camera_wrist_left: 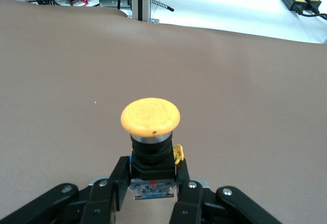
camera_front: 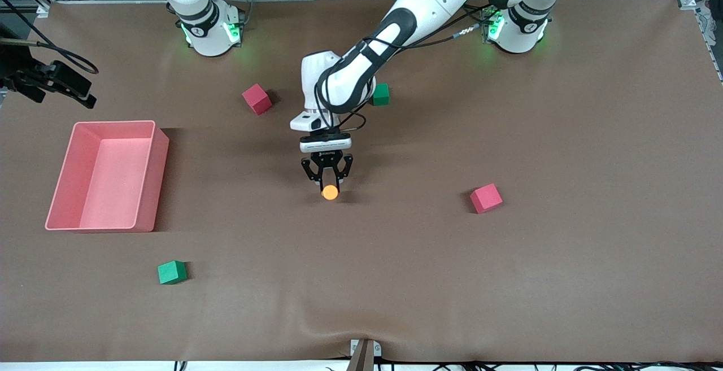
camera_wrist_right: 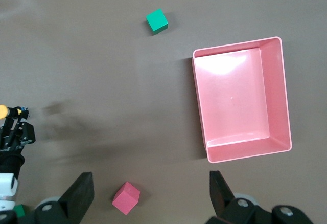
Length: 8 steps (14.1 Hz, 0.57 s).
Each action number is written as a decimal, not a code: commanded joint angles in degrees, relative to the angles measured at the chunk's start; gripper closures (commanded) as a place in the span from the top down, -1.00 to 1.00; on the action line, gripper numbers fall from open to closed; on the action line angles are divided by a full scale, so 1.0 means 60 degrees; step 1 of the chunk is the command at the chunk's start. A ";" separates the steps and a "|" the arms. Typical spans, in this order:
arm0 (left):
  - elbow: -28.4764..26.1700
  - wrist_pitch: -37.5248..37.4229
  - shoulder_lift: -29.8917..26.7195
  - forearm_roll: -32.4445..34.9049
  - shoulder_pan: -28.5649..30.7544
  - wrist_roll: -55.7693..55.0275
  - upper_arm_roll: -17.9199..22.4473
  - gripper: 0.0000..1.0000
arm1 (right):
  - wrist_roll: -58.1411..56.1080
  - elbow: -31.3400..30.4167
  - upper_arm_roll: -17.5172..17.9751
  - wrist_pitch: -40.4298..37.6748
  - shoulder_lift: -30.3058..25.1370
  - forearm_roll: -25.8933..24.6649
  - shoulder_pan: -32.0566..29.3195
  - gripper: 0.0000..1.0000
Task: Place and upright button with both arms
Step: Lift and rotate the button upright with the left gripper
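My left gripper will stand the button, now low over the brown mat, on the brown mat point(camera_front: 336, 197) point(camera_wrist_left: 153, 195), setting it down between the pink bin and the farther red cube.
The button point(camera_front: 330, 192) has a round orange cap and a black body. My left gripper point(camera_front: 328, 178) is shut on that body near the middle of the table, with the cap pointing toward the front camera. In the left wrist view the button point(camera_wrist_left: 150, 116) sticks out past the fingers point(camera_wrist_left: 120, 175) of the left gripper point(camera_wrist_left: 152, 172), low over the brown mat. Whether it touches the mat I cannot tell. My right gripper point(camera_wrist_right: 150, 193) is open and empty, high over a red cube point(camera_wrist_right: 125, 197) at the right arm's end. It is at the left edge of the front view.
A pink bin point(camera_front: 113, 123) stands toward the right arm's end. Two red cubes point(camera_front: 257, 99) point(camera_front: 486, 198) and two green cubes point(camera_front: 171, 272) point(camera_front: 380, 94) lie scattered on the mat. My right gripper point(camera_front: 51, 80) juts in at the table's edge beside the bin.
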 commanded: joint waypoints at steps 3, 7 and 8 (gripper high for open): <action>-0.0009 0.0035 0.0480 0.2147 -0.0367 -0.2369 0.0137 -1.00 | -0.0069 0.0081 0.0071 -0.0103 0.0002 -0.0124 -0.0091 1.00; -0.0200 -0.0463 0.0728 0.2850 -0.0455 -0.2400 0.0152 -1.00 | -0.0069 0.0081 0.0071 -0.0103 0.0002 -0.0124 -0.0091 1.00; -0.0200 -0.0493 0.0846 0.3013 -0.0441 -0.2400 0.0152 -1.00 | -0.0069 0.0081 0.0071 -0.0103 0.0002 -0.0124 -0.0091 1.00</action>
